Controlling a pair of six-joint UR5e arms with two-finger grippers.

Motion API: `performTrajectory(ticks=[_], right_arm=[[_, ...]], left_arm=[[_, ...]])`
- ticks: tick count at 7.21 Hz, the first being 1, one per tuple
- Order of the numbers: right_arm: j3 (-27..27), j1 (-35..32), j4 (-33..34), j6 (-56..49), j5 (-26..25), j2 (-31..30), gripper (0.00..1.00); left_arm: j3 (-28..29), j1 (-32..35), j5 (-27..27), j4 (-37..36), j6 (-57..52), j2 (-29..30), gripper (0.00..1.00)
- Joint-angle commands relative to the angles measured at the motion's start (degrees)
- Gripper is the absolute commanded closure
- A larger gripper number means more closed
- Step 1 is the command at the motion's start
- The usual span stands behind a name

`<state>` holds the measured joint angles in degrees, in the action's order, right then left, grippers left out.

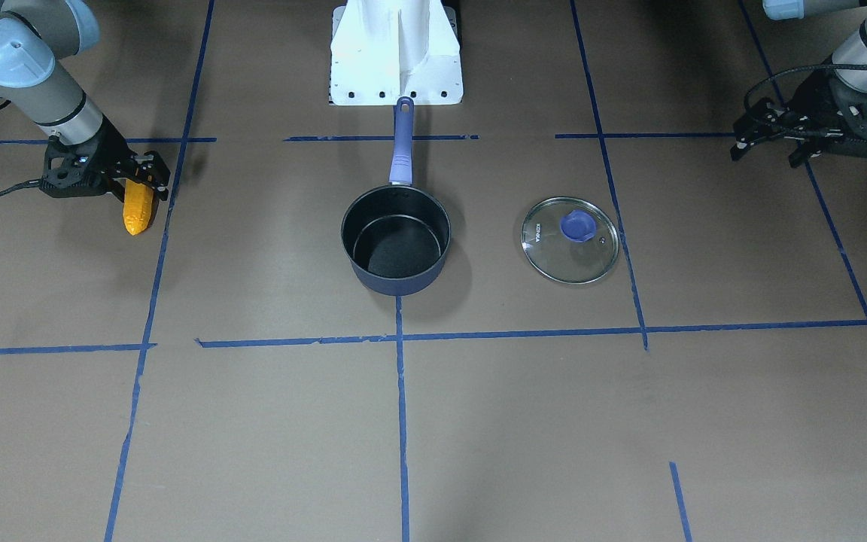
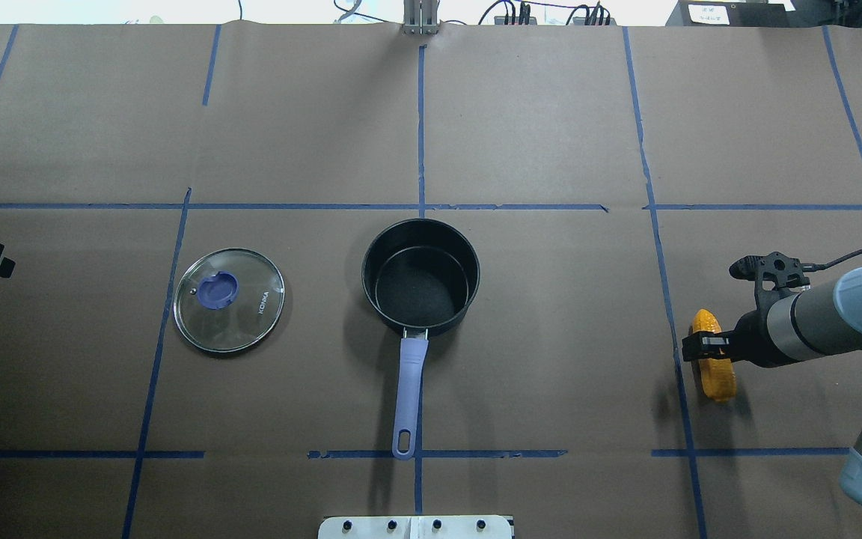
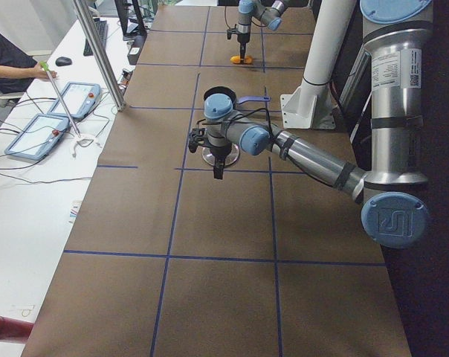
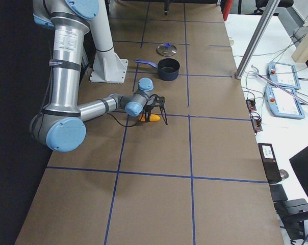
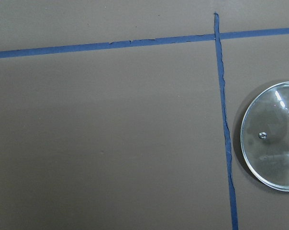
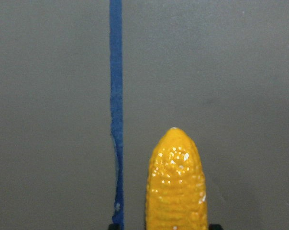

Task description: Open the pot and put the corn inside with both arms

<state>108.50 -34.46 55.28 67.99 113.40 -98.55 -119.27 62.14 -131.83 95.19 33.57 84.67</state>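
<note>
I need to release the corn from my right gripper over the black bottom of the open pot (image 1: 383, 229), below the pot's purple-blue handle.
The pot (image 1: 396, 241) stands open in the middle of the table, its purple-blue handle (image 2: 408, 389) pointing toward the robot base. Its black inside is empty. The orange-yellow corn (image 1: 138, 214) lies far out on my right side, low at the table, and also shows in the overhead view (image 2: 719, 378). My right gripper (image 1: 140, 184) is closing on the corn, one finger on each side. In the right wrist view the corn's tapered end (image 6: 177, 182) points away. My left gripper (image 1: 765, 150) is open and empty, well clear of the pot.
The glass lid with a blue knob (image 2: 229, 299) lies flat on the table on the pot's left, between the pot and my left gripper. Its edge shows in the left wrist view (image 5: 273, 134). The white stand (image 1: 396, 53) sits just behind the pot handle.
</note>
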Motion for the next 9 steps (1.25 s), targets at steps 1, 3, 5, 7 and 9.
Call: performTrajectory(ticks=[1,3,5,7,9], right_arm=[[0.4,0.1,0.0,-0.4,0.1,-0.2,1.0],[2.0,0.4,3.5,1.1,0.5,8.2,1.0],[0.4,1.7,21.7,11.7,0.2,30.3,1.0],[-7.1,2.1,26.3,21.3,0.0,44.6,1.0],[-10.2,3.2,26.3,21.7,-1.4,47.4,1.0]], left_arm=[[-0.1,0.0,0.0,0.0,0.0,0.0,0.0],[-0.4,0.1,0.0,0.0,0.0,0.1,0.0],[-0.5,0.1,-0.1,0.0,0.1,0.1,0.0],[-0.5,0.2,-0.1,0.0,0.2,0.1,0.0],[-0.5,0.1,-0.1,-0.1,0.3,0.2,0.0]])
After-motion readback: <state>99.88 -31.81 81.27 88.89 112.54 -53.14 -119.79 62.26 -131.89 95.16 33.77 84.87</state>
